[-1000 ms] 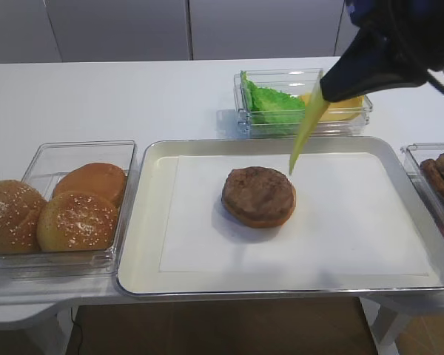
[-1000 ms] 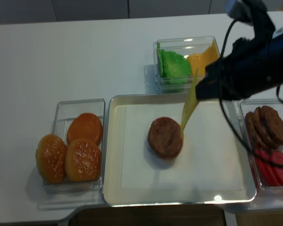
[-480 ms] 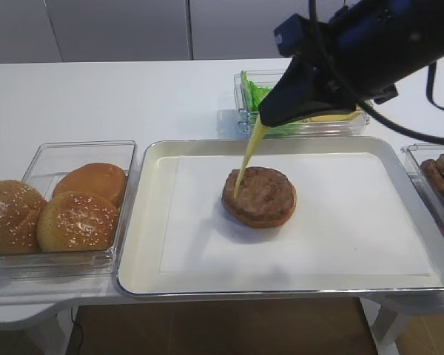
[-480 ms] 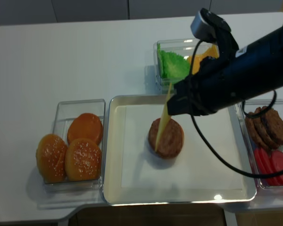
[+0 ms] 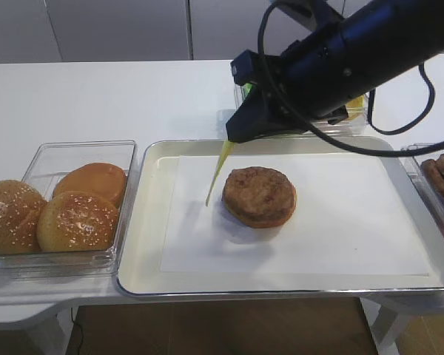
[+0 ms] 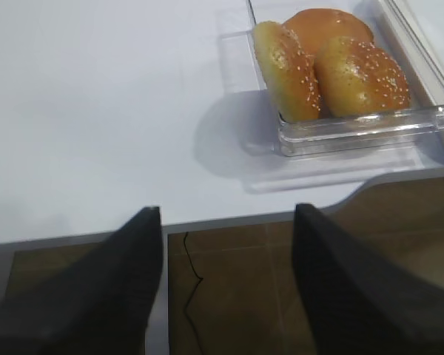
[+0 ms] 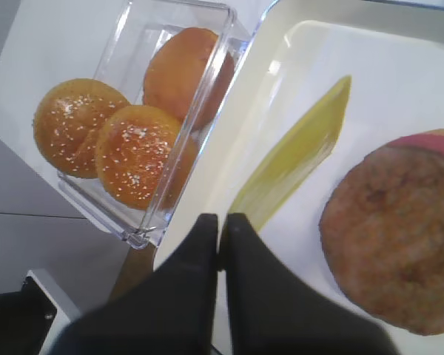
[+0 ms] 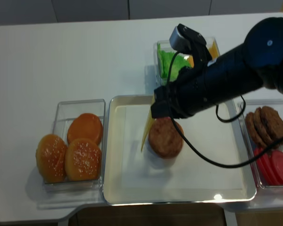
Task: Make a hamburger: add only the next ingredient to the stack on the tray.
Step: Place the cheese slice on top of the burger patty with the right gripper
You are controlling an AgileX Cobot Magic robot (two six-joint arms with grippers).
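My right gripper should release the yellow cheese slice onto the top of the brown patty [image 8: 163,137] [image 7: 392,237] in the middle of the tray.
A thin yellow cheese slice [image 5: 216,174] [image 8: 146,129] [image 7: 296,159] hangs edge-down from my right gripper [image 5: 231,139] [image 8: 154,109] [image 7: 220,218], which is shut on its top edge. The slice dangles just left of the stack [image 5: 259,196] [image 8: 165,137] [image 7: 392,222], a brown patty on a bun bottom in the middle of the silver tray [image 5: 149,222] [image 8: 112,160]. Its lower tip reaches close to the white paper. My left gripper [image 6: 228,211] stands open and empty over the table's front edge, beside the bun box.
A clear box of sesame buns [image 5: 59,200] [image 6: 333,66] sits left of the tray. Behind the tray is a box with green lettuce [image 8: 169,61] and more cheese. Patties [image 8: 266,125] and tomato slices [image 8: 273,165] lie in a box at the right.
My right arm has swung left with the cheese, carrying it from the right of the patty, across it, to its left side. The slice has come lower.
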